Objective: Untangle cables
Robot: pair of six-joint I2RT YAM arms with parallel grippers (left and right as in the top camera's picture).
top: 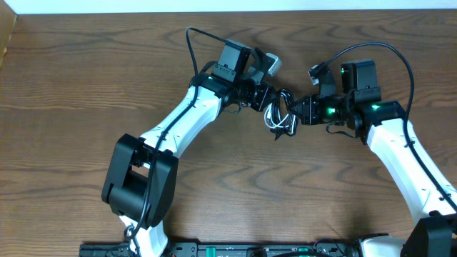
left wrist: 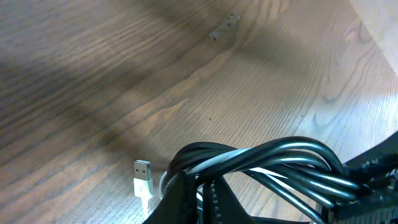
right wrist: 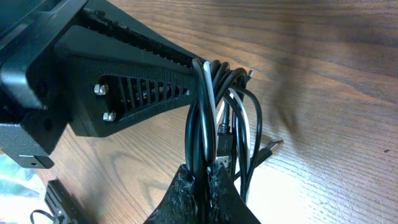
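Note:
Both grippers pinch looped cable bundles; next I lay the coil down, and my left gripper needs to take the white cable [left wrist: 143, 186] near its USB plug.
The cables [top: 280, 114], one black and one white, hang as a tangled coil between my two grippers at the middle of the table. My left gripper [top: 268, 101] holds the coil's left side and my right gripper [top: 297, 112] its right side. In the left wrist view the left gripper [left wrist: 198, 182] is shut on the looped cables [left wrist: 267, 158], and a white USB plug [left wrist: 143, 171] hangs beside it. Seen from the right wrist, the right gripper [right wrist: 203, 171] is shut on several black and white strands [right wrist: 208, 118]. A small dark plug [right wrist: 272, 147] sticks out to the right.
The wooden table [top: 86, 78] spreads around both arms. Thick black arm wires [top: 191, 50] [top: 389, 51] arc above the left arm and the right arm. The left gripper's black finger [right wrist: 124, 93] fills the upper left of the right wrist view. The table's far edge [top: 228, 11] lies behind.

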